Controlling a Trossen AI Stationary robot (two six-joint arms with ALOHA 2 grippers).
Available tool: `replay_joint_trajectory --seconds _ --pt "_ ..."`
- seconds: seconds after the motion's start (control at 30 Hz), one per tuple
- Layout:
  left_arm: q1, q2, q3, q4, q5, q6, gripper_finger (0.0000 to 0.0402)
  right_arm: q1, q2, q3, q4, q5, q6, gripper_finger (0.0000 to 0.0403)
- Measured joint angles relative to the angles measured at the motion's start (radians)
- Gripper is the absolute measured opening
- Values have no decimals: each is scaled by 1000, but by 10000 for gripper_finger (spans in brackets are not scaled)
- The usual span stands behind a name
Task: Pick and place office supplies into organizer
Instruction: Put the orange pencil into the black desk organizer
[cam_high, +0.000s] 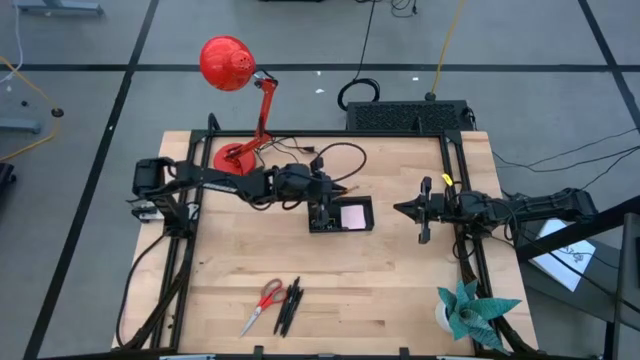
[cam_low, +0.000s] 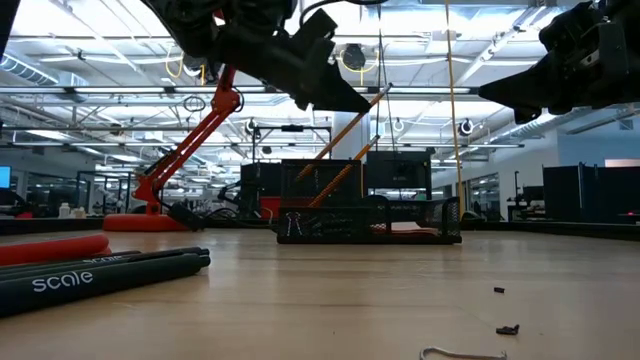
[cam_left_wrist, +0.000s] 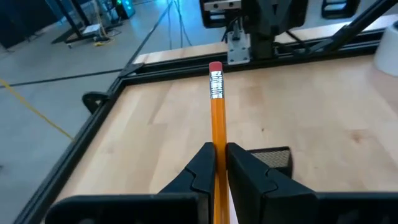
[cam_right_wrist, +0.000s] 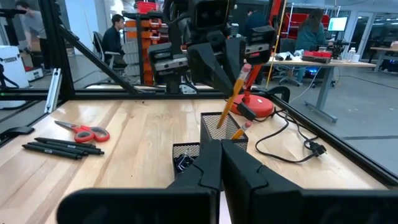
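Observation:
My left gripper is to release the orange pencil in the organizer's mesh cup (cam_high: 333, 200). The orange pencil will then lean there beside the other pencil in the cup.
My left gripper (cam_high: 325, 198) is over the black mesh organizer (cam_high: 341, 216) at mid-table, shut on an orange pencil (cam_left_wrist: 216, 106). A second pencil (cam_right_wrist: 239, 130) leans inside the organizer's mesh cup. The pale pink sticky-note pad (cam_high: 354, 215) and small black clips (cam_right_wrist: 183, 163) lie in its compartments. Red-handled scissors (cam_high: 262, 304) and black pens (cam_high: 290, 306) lie flat near the table's near edge. My right gripper (cam_high: 402, 209) waits to the right of the organizer, shut and touching nothing. My left gripper pinches the pencil's shaft (cam_left_wrist: 216, 134) between its two fingers, coming from above and slanting down. The eraser end (cam_left_wrist: 216, 67) sticks out well past the fingertips. The pencil is tilted, eraser end (cam_right_wrist: 245, 68) up, and its lower end reaches down into the organizer's mesh cup (cam_right_wrist: 222, 124).
A red desk lamp (cam_high: 235, 70) stands at the far left corner, its cable (cam_high: 340, 152) looping behind the organizer. A teal paper plant (cam_high: 470, 312) sits at the near right corner. A black box (cam_high: 405, 115) lies beyond the far edge. Small dark bits (cam_low: 508, 328) dot the table.

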Motion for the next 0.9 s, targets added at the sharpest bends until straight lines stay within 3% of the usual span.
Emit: replay_joint_trajectory --seconds 0.23,0.4,0.67,0.9 --pt "1 0 -25 17 27 -33 37 0 0 0 -1 0 0 4" --pt "6 0 -73 92 101 -49 37 0 0 0 0 0 10 4" --pt "6 0 -171 231 115 -46 37 0 0 0 0 0 11 4" --pt "28 21 -187 270 115 -58 37 0 0 0 5 -1 9 4"
